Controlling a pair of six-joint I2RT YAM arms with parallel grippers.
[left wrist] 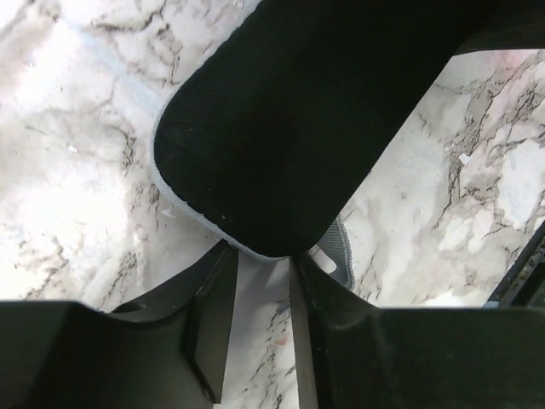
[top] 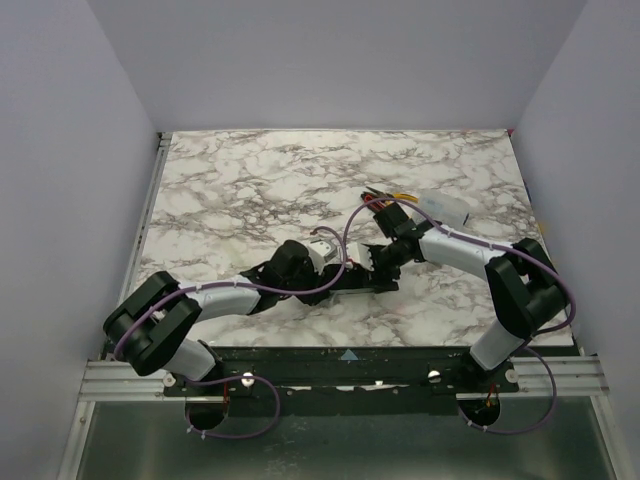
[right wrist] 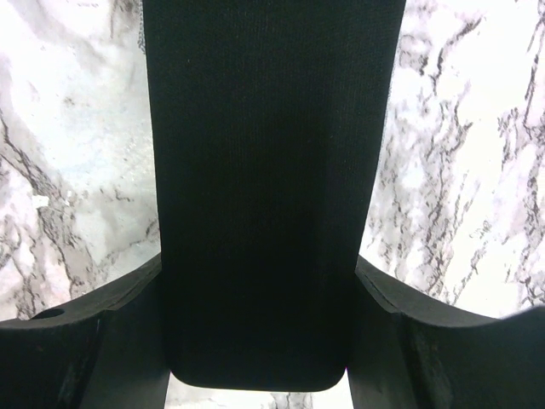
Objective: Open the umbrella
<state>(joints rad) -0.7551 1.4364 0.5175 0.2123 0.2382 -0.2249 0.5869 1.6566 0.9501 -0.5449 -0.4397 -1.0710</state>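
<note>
The umbrella's rounded end covers my open left fingers; I'll back off and pinch the zipper pull (left wrist: 266,256) on the umbrella's case with them while my right gripper holds the fabric.
The umbrella (top: 352,285) lies in a black fabric pouch with grey edging on the marble table, between my two grippers. In the left wrist view its rounded end (left wrist: 281,128) has a pale blue-grey rim, and a grey wrist loop (left wrist: 341,254) shows beside it. My left gripper (left wrist: 260,256) has its fingers a narrow gap apart, and their tips meet that rounded end and are hidden by it. My right gripper (right wrist: 258,273) is closed across the width of the black fabric (right wrist: 264,170), one finger pressing each side. In the top view the left gripper (top: 338,268) and right gripper (top: 380,258) are close together.
Red and yellow-handled tools (top: 385,196) and a clear plastic case (top: 445,207) lie just behind the right arm. White walls enclose the table on the left, back and right. The arm bases and a metal rail run along the near edge.
</note>
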